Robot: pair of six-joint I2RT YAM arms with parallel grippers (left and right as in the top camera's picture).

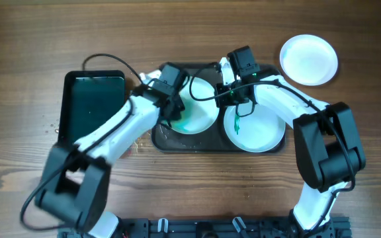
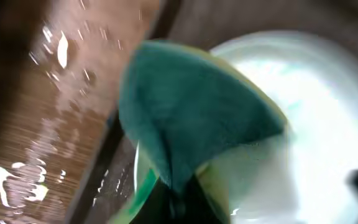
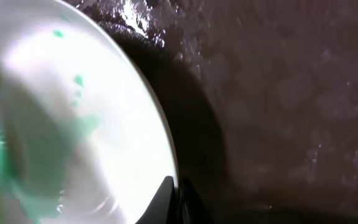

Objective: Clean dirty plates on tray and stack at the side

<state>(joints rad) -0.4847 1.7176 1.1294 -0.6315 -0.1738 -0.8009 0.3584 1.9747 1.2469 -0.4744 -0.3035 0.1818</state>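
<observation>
I need to release the green-smeared white plate, still in the dark tray, from my right gripper on top of the clean plate (image 1: 308, 59) off the dark tray.
The dark tray (image 1: 170, 142) holds two white plates. The left plate (image 1: 204, 109) has green smears; it also shows in the left wrist view (image 2: 328, 112) and the right wrist view (image 3: 104, 93). My left gripper (image 1: 175, 112) (image 2: 179, 208) is shut on a green sponge (image 2: 191, 112) and presses it on this plate's left side. My right gripper (image 1: 232, 92) (image 3: 179, 196) is shut on this plate's right rim. The right plate (image 1: 260, 132) carries a green smear near its left edge. A third, clean plate (image 1: 308, 59) lies on the table at the far right, off the tray.
A smaller glossy black tray (image 1: 92, 99) lies left of the dark tray. The tray floor (image 3: 278, 93) looks wet beside the held plate. Wet wooden table (image 2: 36, 124) shows left of the tray rim. A black cable loops over the left plate.
</observation>
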